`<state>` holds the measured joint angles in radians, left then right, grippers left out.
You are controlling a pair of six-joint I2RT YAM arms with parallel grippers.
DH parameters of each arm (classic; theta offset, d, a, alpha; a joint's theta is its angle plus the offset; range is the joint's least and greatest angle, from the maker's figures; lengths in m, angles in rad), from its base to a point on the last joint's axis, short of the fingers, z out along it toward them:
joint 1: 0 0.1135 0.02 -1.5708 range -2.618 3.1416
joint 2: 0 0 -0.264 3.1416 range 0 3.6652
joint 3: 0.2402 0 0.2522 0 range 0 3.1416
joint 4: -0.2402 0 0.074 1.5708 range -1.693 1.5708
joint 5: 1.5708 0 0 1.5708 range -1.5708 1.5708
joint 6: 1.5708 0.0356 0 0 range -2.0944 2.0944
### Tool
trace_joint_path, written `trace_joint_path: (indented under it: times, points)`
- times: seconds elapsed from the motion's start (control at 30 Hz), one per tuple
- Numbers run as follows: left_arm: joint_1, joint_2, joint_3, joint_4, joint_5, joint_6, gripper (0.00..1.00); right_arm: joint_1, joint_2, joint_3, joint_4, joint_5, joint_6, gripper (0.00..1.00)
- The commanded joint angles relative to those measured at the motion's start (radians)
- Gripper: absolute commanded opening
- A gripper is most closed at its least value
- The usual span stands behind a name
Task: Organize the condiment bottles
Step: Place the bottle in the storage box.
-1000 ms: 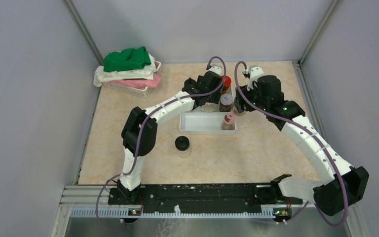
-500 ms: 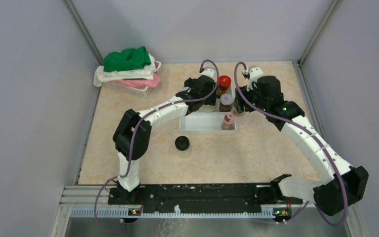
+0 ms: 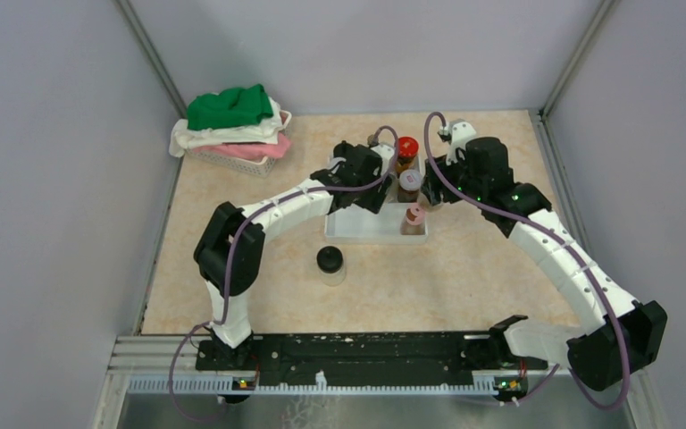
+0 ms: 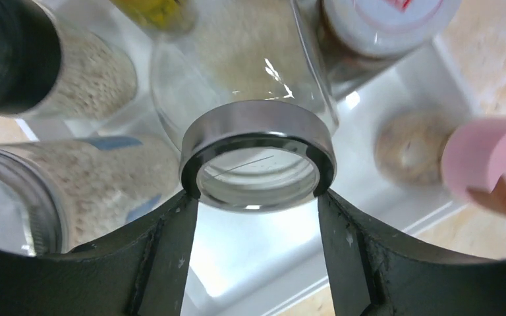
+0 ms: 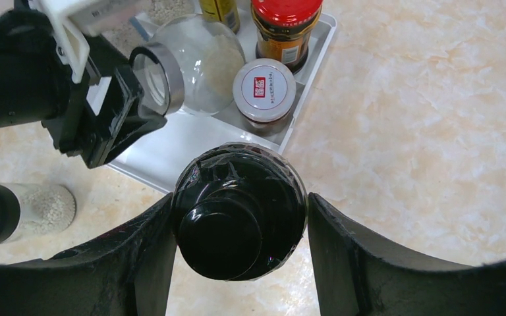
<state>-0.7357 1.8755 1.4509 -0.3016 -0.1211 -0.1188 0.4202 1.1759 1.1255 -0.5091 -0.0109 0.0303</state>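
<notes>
The robot's right gripper will set the black-capped dark bottle down in the tray's front corner (image 3: 345, 218) nearest the lone black-capped jar.
My left gripper (image 4: 257, 197) is shut on the silver cap of a round glass jar (image 4: 257, 131) of white grains, held tilted in the white stepped tray (image 3: 357, 225). In the right wrist view this jar (image 5: 201, 62) rests in the tray's middle. My right gripper (image 5: 242, 209) is shut on a black-capped dark bottle (image 5: 237, 191), just off the tray's right corner. A red-capped bottle (image 5: 284, 26), a white-red capped jar (image 5: 263, 87) and a pink-capped bottle (image 3: 415, 217) stand in the tray. One black-capped jar (image 3: 330, 262) stands alone on the table.
A basket of folded clothes (image 3: 232, 134) sits at the back left. More grain jars (image 4: 53, 72) and an amber bottle (image 5: 221, 13) crowd the tray's rear step. Grey walls close in both sides.
My left gripper has moved toward the front, while the silver-capped jar has stayed in the tray. The right arm and its black bottle have stayed put.
</notes>
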Motion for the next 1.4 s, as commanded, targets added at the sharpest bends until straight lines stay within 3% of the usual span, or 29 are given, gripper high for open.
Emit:
trace_joint_path:
  times: [0.0,0.23,0.6,0.73,1.1,1.37]
  points:
    - [0.004,-0.058,-0.007,-0.091,0.151,0.09,0.46,-0.011,-0.034,0.01,0.066,-0.019,0.016,0.25]
    - [0.08,-0.053,0.059,-0.191,0.221,0.147,0.48,-0.011,-0.041,0.002,0.065,-0.024,0.021,0.25]
    - [0.089,-0.063,0.132,-0.194,0.239,0.127,0.5,-0.011,-0.042,-0.002,0.069,-0.035,0.029,0.24]
    - [0.088,-0.108,0.126,-0.175,0.271,0.121,0.69,-0.01,-0.038,0.011,0.064,-0.049,0.029,0.24]
    - [0.09,-0.27,0.08,-0.157,0.141,0.12,0.71,0.0,-0.013,0.058,0.051,-0.21,0.041,0.2]
    - [0.091,-0.36,0.063,-0.213,0.01,0.068,0.71,0.175,0.106,0.186,0.028,-0.197,0.016,0.19]
